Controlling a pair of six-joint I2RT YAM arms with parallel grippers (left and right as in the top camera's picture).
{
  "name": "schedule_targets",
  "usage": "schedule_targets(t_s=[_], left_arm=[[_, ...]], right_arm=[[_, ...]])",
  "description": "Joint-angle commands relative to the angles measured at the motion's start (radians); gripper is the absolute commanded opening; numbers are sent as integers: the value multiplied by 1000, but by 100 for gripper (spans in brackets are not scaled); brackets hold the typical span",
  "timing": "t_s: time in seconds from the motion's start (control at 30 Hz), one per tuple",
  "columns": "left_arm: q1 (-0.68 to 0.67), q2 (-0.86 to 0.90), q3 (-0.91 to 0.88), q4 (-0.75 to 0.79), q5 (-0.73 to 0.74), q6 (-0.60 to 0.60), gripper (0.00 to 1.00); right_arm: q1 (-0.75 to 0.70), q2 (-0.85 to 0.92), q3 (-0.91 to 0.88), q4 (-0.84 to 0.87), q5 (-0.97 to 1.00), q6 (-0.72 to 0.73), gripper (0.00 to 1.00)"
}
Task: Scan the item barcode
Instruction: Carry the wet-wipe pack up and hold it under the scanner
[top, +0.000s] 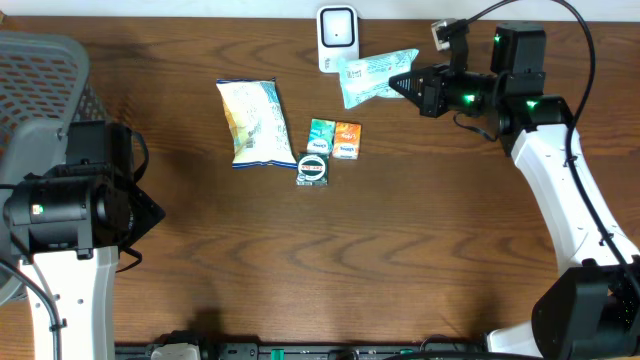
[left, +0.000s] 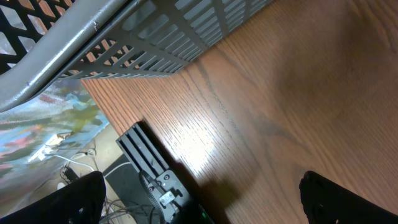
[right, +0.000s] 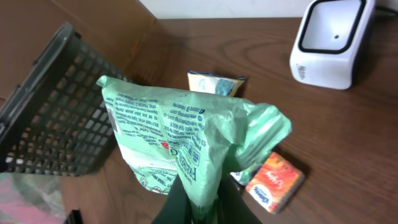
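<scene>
The robot's right gripper should release the pale green printed packet, now hanging lifted above the table, on the bare wood (top: 424, 165) a short way to the right of the orange box.
My right gripper (top: 408, 84) (right: 202, 208) is shut on the edge of a pale green printed bag (top: 372, 76) (right: 186, 134), which hangs lifted above the table. The bag sits just right of the white barcode scanner (top: 337, 38) (right: 333, 43) at the back edge. In the right wrist view the bag's printed text faces the camera and its seam is pinched between the black fingers (right: 180, 205). My left gripper (left: 205, 202) stands open and empty over bare wood at the front left, far from the items.
A white-and-yellow snack bag (top: 253, 122) lies mid-table, with a green box (top: 320, 135), an orange box (top: 347, 139) (right: 275, 182) and a small dark box (top: 313, 169) beside it. A grey mesh basket (top: 40, 75) (left: 155, 37) (right: 56, 106) stands at the far left.
</scene>
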Motion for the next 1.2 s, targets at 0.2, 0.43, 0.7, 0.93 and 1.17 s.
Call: schedule_targets(t_s=[0.2, 0.43, 0.7, 0.93, 1.17], left_arm=[[4, -4, 1, -6, -3, -13, 97], [4, -4, 1, -6, -3, -13, 98], [4, -4, 1, -6, -3, -13, 98], [4, -4, 1, -6, -3, -13, 97], [4, -4, 1, -6, -3, -13, 98]], right_arm=[[76, -14, 14, -5, -32, 92, 1], [121, -14, 14, -5, -22, 92, 1], [122, -14, 14, -21, -16, 94, 2], [123, -14, 13, -82, 164, 177, 2], [123, -14, 13, -86, 175, 179, 2]])
